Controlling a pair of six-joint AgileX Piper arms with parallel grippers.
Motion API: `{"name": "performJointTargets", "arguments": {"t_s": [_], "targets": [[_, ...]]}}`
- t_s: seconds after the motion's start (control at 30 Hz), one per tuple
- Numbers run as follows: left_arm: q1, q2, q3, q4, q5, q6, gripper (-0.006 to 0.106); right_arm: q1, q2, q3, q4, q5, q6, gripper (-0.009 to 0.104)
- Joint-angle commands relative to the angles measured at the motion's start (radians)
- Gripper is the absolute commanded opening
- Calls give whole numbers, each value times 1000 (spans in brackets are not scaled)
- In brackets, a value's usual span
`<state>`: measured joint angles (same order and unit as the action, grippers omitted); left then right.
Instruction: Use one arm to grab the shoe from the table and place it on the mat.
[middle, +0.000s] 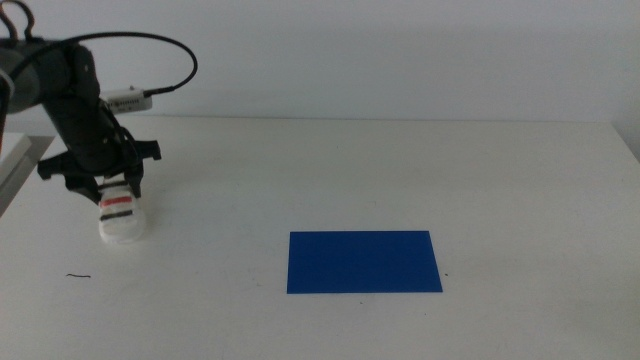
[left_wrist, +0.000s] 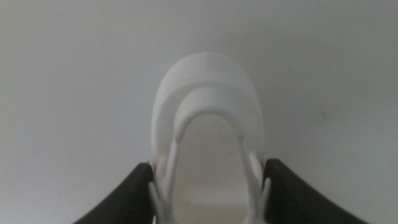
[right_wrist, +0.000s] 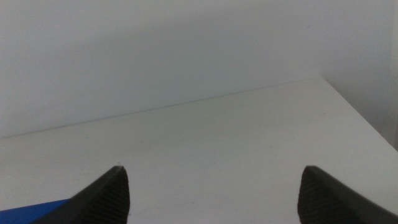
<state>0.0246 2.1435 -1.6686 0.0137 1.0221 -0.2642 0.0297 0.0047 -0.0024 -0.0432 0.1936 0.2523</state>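
The robot's left gripper will put the shoe down lengthwise on the middle of the dark blue mat (middle: 367, 258).
The shoe (middle: 124, 222), a small white sandal with dark and red straps, stands on the white table (middle: 400, 170) at the left. The left arm (middle: 70, 100) reaches down over it. My left gripper (middle: 118, 196) has its jaws against both sides of the shoe (left_wrist: 208, 118), which still rests on the table. The dark blue mat (middle: 363, 262) lies flat at centre front, well to the right of the shoe. My right gripper (right_wrist: 214, 180) is open and empty, out of the middle view, with a corner of the mat (right_wrist: 37, 213) beside one jaw.
A small dark scratch mark (middle: 78, 275) is on the table in front of the shoe. A white raised edge (middle: 15, 165) stands at the far left beside the arm. Bare tabletop lies between shoe and mat.
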Motion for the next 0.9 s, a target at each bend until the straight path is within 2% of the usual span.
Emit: {"name": "performJointTargets", "arguments": {"t_s": [0.0,0.13,0.43,0.63,0.73,0.8,0.87], "targets": [[-53,-85,-9,31,53,-63,-2,0,-5,2,-6,-8,-5,79],[-198,-163,-52,109,157,-204,-2,0,-5,2,-6,-8,-5,79],[-578,-65,-182,51,199,-325,-2,0,-5,2,-6,-8,-5,79],[-714,59,-276,34,199,-336,-2,0,-5,2,-6,-8,-5,79],[-734,99,-323,23,199,-225,-2,0,-5,2,-6,-8,-5,79],[-742,113,-350,9,199,-20,-2,0,-5,2,-6,-8,-5,79],[-744,115,-358,31,199,255,-2,0,-5,2,-6,-8,-5,79]]}}
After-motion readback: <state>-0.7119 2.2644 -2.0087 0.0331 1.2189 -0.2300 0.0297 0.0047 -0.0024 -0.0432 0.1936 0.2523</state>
